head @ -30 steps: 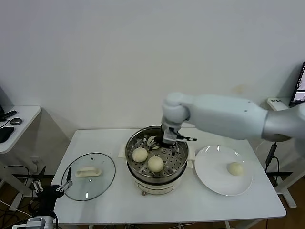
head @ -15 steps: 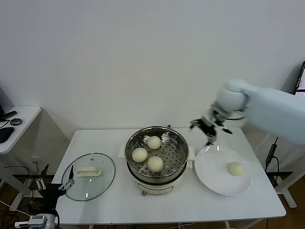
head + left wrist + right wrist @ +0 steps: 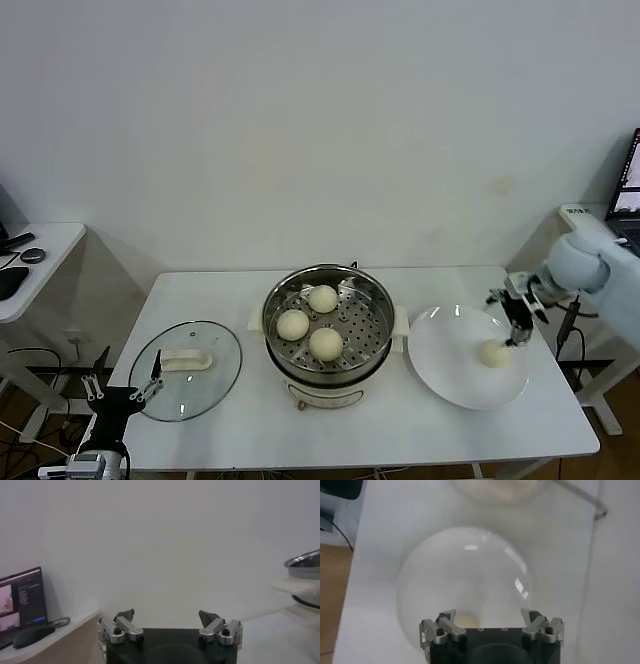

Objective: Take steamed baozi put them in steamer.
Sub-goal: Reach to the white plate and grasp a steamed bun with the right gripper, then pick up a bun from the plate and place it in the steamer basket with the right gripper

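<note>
My right gripper is to close next on the baozi on the white plate, pinching the bun's half farther from the steamer (image 3: 500, 353) (image 3: 466, 622).
The steel steamer (image 3: 267, 318) stands mid-table with three steamed baozi on its perforated tray: one at the back (image 3: 322, 298), one at the left (image 3: 293, 324), one at the front (image 3: 326, 343). Another baozi (image 3: 493, 353) lies on the white plate (image 3: 440, 350) to the right. My right gripper (image 3: 515, 315) hovers open just above and behind that bun, holding nothing. In the right wrist view the bun (image 3: 462, 618) peeks out by one finger of the open gripper (image 3: 490, 617), over the plate (image 3: 465, 565). My left gripper (image 3: 120, 392) is parked low off the table's left front corner, open (image 3: 167, 616).
A round glass lid (image 3: 215, 375) with a white handle lies on the table left of the steamer. A side desk (image 3: 40, 255) stands at the far left. The steamer's rim (image 3: 305, 562) shows far off in the left wrist view, a laptop (image 3: 20, 600) opposite it.
My right arm swung from over the steamer to the right and down over the plate, its gripper empty. The back baozi it was over now lies uncovered in the steamer.
</note>
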Motion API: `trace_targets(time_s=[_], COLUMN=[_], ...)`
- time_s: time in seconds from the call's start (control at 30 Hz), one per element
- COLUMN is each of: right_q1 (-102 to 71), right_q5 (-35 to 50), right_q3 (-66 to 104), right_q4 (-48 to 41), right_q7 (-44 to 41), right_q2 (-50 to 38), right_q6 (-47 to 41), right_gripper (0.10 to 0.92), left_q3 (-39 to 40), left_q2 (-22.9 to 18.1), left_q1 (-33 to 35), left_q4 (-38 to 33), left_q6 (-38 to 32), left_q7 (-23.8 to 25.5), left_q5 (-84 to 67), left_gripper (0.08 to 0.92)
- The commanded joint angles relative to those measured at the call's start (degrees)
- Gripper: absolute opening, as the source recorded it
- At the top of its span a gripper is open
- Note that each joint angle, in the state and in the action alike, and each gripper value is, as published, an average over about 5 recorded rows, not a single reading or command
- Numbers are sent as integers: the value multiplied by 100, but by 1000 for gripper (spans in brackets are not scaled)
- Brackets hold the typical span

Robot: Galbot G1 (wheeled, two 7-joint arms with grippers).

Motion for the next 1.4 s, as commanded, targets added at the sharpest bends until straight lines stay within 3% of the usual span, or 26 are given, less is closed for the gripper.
trace_targets(time_s=[0.03,0.7,0.8,1.03,1.23,1.4], right_q1=[-1287,-1268,-1288,-1221,-897,101], right_q5=[-742,-1323,-1332,-1331,-874,-185], right_q3=[1119,1018,1039,1036,758,-137], right_q4=[-893,-1598,-1587,-1475,-1038,-597], right_q7=[72,201,224,240,242,190], right_q2=[334,1228,1260,1225,898,550], right_q6=[133,44,-14,-122,-308,-580], right_gripper=[823,806,760,573,418,393], left_q3=[-46,-93,-96,-108,-127,-115], left_q2=[-6,-54,-58,-64,-57,-42], left_q1=[47,65,67,81,83,62], left_q4=[-9,26,22,23,19,19], left_q6=[-6,-9,-9,-18,-24,-19], left_q7=[-1,-4,-4,-8,-8,-4], left_q5=[4,15,12,13,4,7], left_gripper=[823,823,823,823,823,823])
